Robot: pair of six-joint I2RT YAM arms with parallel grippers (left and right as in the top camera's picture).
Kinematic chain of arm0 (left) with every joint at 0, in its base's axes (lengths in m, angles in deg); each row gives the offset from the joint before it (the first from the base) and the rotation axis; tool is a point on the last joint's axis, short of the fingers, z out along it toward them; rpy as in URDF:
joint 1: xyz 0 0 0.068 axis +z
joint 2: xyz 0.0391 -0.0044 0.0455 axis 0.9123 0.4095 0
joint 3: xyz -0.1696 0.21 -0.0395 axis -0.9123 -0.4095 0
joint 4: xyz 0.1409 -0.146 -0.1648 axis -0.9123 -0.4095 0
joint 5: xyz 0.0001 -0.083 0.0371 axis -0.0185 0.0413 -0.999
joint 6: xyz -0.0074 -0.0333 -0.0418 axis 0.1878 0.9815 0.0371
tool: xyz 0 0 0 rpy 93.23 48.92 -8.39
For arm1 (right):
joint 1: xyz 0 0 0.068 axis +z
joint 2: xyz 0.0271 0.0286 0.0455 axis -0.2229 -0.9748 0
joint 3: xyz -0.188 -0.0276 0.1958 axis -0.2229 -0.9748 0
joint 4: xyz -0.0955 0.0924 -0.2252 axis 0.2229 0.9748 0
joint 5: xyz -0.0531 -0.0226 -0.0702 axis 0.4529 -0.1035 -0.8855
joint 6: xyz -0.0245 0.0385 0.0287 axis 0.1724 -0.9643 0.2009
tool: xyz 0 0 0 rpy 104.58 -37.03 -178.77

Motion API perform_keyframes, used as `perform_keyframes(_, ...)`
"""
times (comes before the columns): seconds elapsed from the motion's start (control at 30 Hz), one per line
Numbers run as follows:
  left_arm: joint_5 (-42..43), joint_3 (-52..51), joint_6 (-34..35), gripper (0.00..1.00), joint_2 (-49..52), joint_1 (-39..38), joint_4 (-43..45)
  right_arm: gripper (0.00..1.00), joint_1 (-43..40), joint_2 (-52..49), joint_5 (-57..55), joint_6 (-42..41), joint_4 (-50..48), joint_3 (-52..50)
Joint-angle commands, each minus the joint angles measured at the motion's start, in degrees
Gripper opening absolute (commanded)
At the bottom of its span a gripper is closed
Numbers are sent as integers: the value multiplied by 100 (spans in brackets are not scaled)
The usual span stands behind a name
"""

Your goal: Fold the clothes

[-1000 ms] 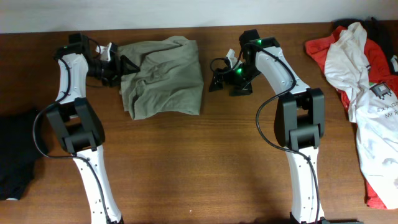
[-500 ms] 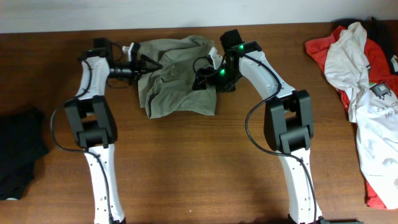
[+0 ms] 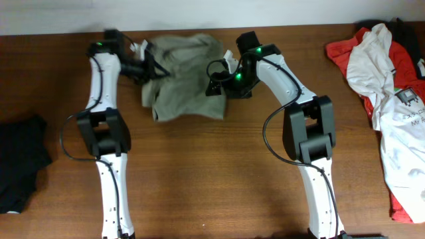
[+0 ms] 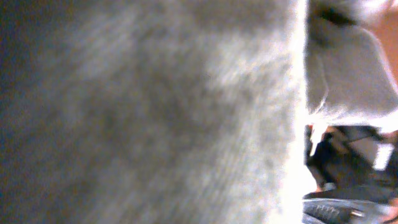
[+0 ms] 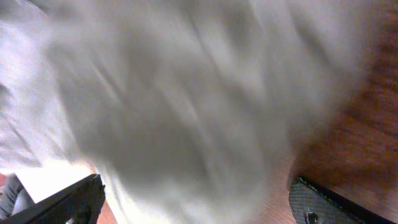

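Note:
Next, my left gripper releases the khaki garment on the back part of the black garment [image 3: 30, 145].
The clothes [image 3: 186, 79] are a khaki grey-green garment lying in my left gripper on the back middle of the table. My left gripper [image 3: 151, 66] is pushed into its upper left edge. The fingers look drawn together on a bunch of the cloth. In the left wrist view blurred khaki cloth [image 4: 155, 112] fills nearly everything and hides the jaws. My right gripper [image 3: 216, 79] sits over the garment's right edge and is open. In the right wrist view its two dark fingers [image 5: 68, 202] stand wide apart, with khaki cloth [image 5: 186, 106] lying between and beyond them.
A white printed T-shirt [image 3: 385, 73] lies over a red garment [image 3: 342, 52] at the far right. A black garment [image 3: 20, 162] lies at the left edge. The wall runs close behind the clothes. Bare brown table [image 3: 212, 172] stretches in front.
The left gripper has gone into the garment's left edge and shut there. The cloth has bunched and shifted a little right. The right gripper came onto the right edge and has stayed open.

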Motion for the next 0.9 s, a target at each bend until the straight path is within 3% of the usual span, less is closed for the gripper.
perform_keyframes(0.0,-146,1755,855,1,-70,442,-35,99,-184,-192,-37,-26,0,-70)
perform_keyframes(0.07,-210,1980,1480,1,-313,710,190,99,-192,-192,-39,-24,0,-70)
perform_keyframes(0.33,-927,1980,2361,1,-1311,2398,116,99,-181,-192,-35,-24,155,-70)
perform_keyframes(0.5,-1526,1980,2518,1,-2022,3429,-415,99,-151,-192,278,-24,308,-70)
perform_keyframes(0.67,-1504,1980,2396,0,-2420,4916,-1593,99,162,-192,306,114,612,-70)
perform_keyframes(0.87,-1259,1980,2037,0,-2450,5969,-1941,99,428,-192,310,127,629,-70)
